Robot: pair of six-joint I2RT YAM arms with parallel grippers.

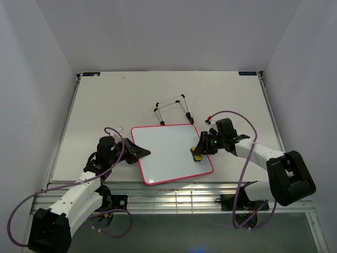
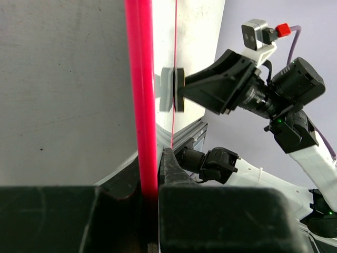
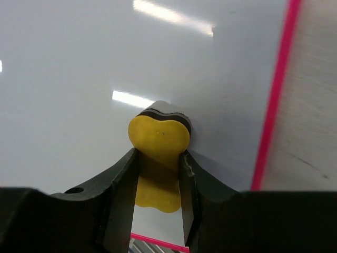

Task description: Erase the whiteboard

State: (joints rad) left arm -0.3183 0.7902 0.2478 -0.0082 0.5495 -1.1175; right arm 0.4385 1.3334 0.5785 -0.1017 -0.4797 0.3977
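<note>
My right gripper has the yellow eraser. It will set it down on the table [image 1: 239, 144] between the whiteboard and the nearer side.
The whiteboard [image 1: 168, 153], glossy white with a thin pink-red frame, is tilted, its left edge held up, near the table's front edge; no writing shows on it. My left gripper [image 1: 142, 153] is shut on its left edge, the pink frame [image 2: 141, 105] running between the jaws in the left wrist view. My right gripper [image 1: 198, 153] is shut on the yellow bone-shaped eraser [image 3: 159, 153] and presses it on the board's right part, near the right frame [image 3: 274, 105]. The eraser also shows in the top view [image 1: 197, 156] and edge-on in the left wrist view [image 2: 172, 89].
A thin wire stand [image 1: 174, 108] lies on the table just behind the board. The table's front edge and metal rails [image 1: 174, 197] run right under the board's near corner. White walls close in both sides and the back.
</note>
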